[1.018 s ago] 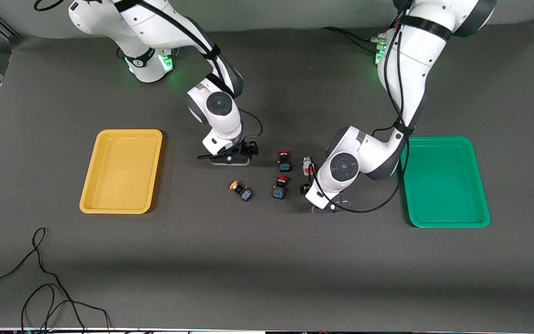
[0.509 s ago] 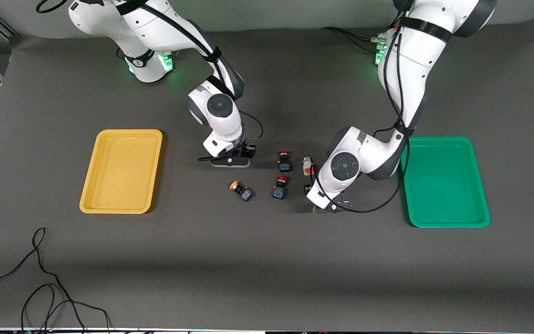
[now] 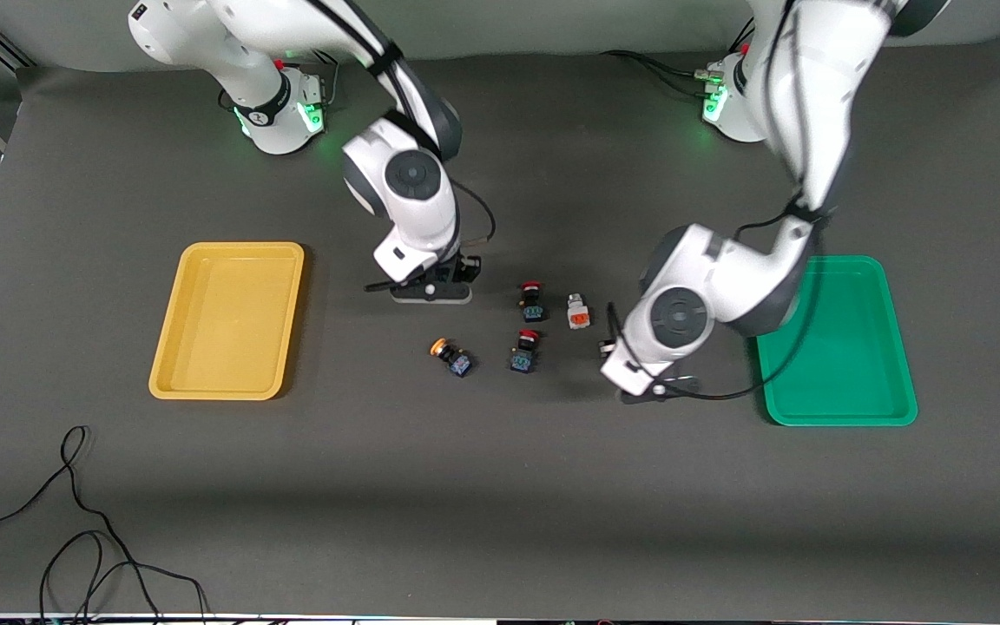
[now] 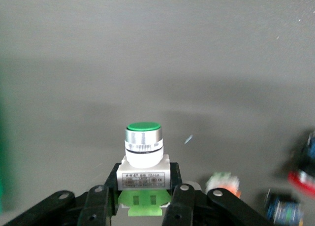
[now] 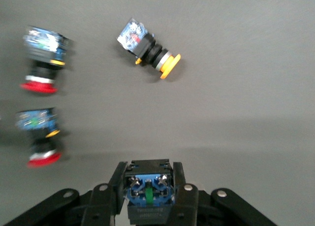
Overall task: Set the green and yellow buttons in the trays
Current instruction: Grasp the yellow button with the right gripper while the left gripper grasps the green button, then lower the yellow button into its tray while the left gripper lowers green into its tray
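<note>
I will let go of the black-bodied button with my right gripper near the middle of the yellow tray (image 3: 208, 328), well away from the cluster. The button is now held well above the table beside the cluster.
My left gripper (image 4: 142, 189) is shut on a white-bodied button with a green cap (image 4: 143, 142). It holds it over the mat between the button cluster and the green tray (image 3: 838, 408); in the front view the wrist (image 3: 652, 382) hides the button. My right gripper (image 5: 148, 179) is shut on a black-bodied button with a blue terminal block (image 5: 147, 191); its cap is hidden. That gripper (image 3: 430, 291) is well above the table, beside the cluster on the side toward the yellow tray (image 3: 226, 382). A yellow-capped button (image 3: 450, 356) and a whitish orange-faced button (image 3: 578, 312) lie on the mat.
Two red-capped black buttons (image 3: 533, 299) (image 3: 525, 350) lie between the yellow-capped and the whitish button. Both trays hold nothing. Loose black cable (image 3: 75, 538) lies near the table's front edge at the right arm's end.
My left arm has lifted and moved toward the green tray with the green-capped button, uncovering the whitish button. My right arm has risen slightly in place.
</note>
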### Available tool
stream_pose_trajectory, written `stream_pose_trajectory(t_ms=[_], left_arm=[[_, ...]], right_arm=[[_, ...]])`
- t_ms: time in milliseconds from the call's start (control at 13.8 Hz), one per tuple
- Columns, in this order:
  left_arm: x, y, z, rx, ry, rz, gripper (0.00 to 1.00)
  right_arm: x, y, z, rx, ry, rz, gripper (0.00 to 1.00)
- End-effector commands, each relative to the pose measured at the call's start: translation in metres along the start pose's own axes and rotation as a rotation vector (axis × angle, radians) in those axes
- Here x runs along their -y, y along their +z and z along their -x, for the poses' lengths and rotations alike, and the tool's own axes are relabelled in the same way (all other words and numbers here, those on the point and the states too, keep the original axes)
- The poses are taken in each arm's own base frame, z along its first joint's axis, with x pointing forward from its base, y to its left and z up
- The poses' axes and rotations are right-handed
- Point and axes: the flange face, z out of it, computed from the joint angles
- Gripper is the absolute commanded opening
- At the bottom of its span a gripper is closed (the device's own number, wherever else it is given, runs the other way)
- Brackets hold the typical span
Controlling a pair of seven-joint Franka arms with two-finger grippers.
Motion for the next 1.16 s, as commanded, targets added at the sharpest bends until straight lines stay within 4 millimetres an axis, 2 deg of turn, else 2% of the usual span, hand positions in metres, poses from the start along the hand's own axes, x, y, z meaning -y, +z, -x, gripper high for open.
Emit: stream_pose_trajectory(t_ms=[0,73,218,364,509,655,727,800,945,1091], left_arm=[[0.084,-0.062,-0.002,0.044,0.097,-0.012,0.00],[0.121,-0.072,-0.008,0.065,0.157,-0.008,0.00],[0.204,-0.071,-0.030,0.089,0.255,0.021,0.00],[0.272,-0.058,-0.048,0.085,0.335,0.057,0.00],[0.326,-0.032,-0.061,0.073,0.375,0.066,0.00],[0.366,0.009,-0.060,0.065,0.410,0.080,0.00],[0.379,0.033,-0.056,0.052,0.421,0.087,0.00],[0.387,0.051,-0.052,0.036,0.421,0.090,0.00],[0.400,0.077,-0.046,0.016,0.407,0.095,0.00],[0.405,0.106,-0.042,0.007,0.396,0.102,0.00]], right_arm=[[-0.011,-0.078,-0.024,0.020,-0.029,0.018,0.36],[-0.028,-0.097,-0.038,0.030,-0.052,0.010,0.36],[-0.091,-0.116,-0.078,0.036,-0.085,-0.044,0.36],[-0.166,-0.119,-0.116,0.022,-0.127,-0.035,0.36],[-0.250,-0.102,-0.144,0.034,-0.189,-0.004,0.36],[-0.338,-0.086,-0.158,0.047,-0.214,0.009,0.36],[-0.387,-0.074,-0.162,0.055,-0.235,0.004,0.36],[-0.427,-0.063,-0.161,0.062,-0.228,-0.032,0.36],[-0.481,-0.040,-0.155,0.068,-0.224,-0.054,0.36],[-0.500,0.002,-0.140,0.056,-0.212,-0.052,0.36]])
